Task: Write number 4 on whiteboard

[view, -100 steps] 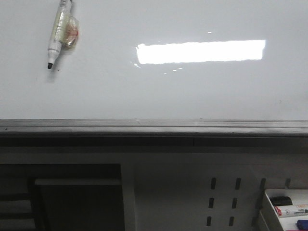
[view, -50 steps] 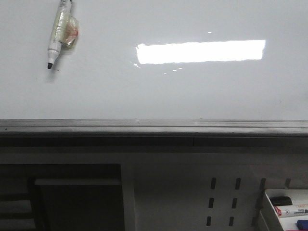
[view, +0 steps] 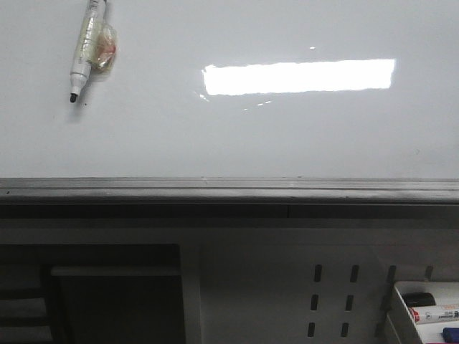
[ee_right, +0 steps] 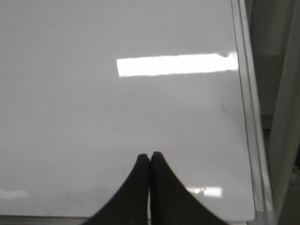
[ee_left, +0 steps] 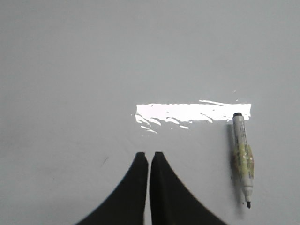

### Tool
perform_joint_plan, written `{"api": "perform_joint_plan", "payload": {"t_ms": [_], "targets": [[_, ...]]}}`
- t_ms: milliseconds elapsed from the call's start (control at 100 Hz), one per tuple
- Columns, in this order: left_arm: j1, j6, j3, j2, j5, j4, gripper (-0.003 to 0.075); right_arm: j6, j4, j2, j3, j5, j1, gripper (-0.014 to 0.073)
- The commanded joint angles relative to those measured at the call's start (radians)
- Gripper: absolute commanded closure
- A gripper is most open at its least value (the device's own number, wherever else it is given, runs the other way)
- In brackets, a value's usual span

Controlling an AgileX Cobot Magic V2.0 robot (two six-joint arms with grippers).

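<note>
My left gripper goes to the white marker next and closes on its taped body (view: 85,55) (ee_left: 245,169), toward the writing tip.
The whiteboard (view: 237,136) is a glossy white board with a grey lower rail (view: 229,190) and a bright rectangular light reflection. No drawn number 4 shows on it. A white marker (view: 84,46) with tape round its body lies at the board's far left, uncapped, tip toward the rail. In the left wrist view my left gripper (ee_left: 148,155) is shut and empty over the board, with the marker (ee_left: 243,159) lying apart to its side. In the right wrist view my right gripper (ee_right: 150,156) is shut and empty above the whiteboard (ee_right: 117,117), near its metal edge (ee_right: 248,122).
Below the rail is a perforated grey panel (view: 337,287). A white tray (view: 427,308) at the lower right holds several markers. A dark opening (view: 107,294) lies at the lower left.
</note>
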Motion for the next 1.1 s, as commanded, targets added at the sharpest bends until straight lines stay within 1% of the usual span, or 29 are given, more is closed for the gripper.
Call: {"api": "perform_joint_plan", "payload": {"t_ms": [0, 180, 260, 500, 600, 1090], "targets": [[-0.003, -0.009, -0.106, 0.065, 0.033, -0.009, 0.0741, -0.009, 0.000, 0.087, -0.105, 0.045, -0.005, 0.0662], [-0.003, 0.022, -0.242, 0.230, 0.220, 0.028, 0.0741, -0.031, 0.000, 0.262, -0.250, 0.230, -0.005, 0.0662], [-0.003, 0.022, -0.266, 0.291, 0.261, 0.034, 0.0741, -0.042, 0.000, 0.329, -0.284, 0.285, -0.005, 0.0662], [-0.003, 0.022, -0.266, 0.382, 0.252, 0.034, 0.0741, -0.043, 0.000, 0.394, -0.291, 0.253, -0.005, 0.0662], [-0.003, 0.022, -0.266, 0.390, 0.248, 0.034, 0.0741, -0.043, 0.000, 0.394, -0.291, 0.231, -0.005, 0.0662], [-0.003, 0.018, -0.266, 0.391, 0.238, 0.032, 0.0738, -0.043, 0.022, 0.394, -0.291, 0.217, -0.005, 0.0655]]}}
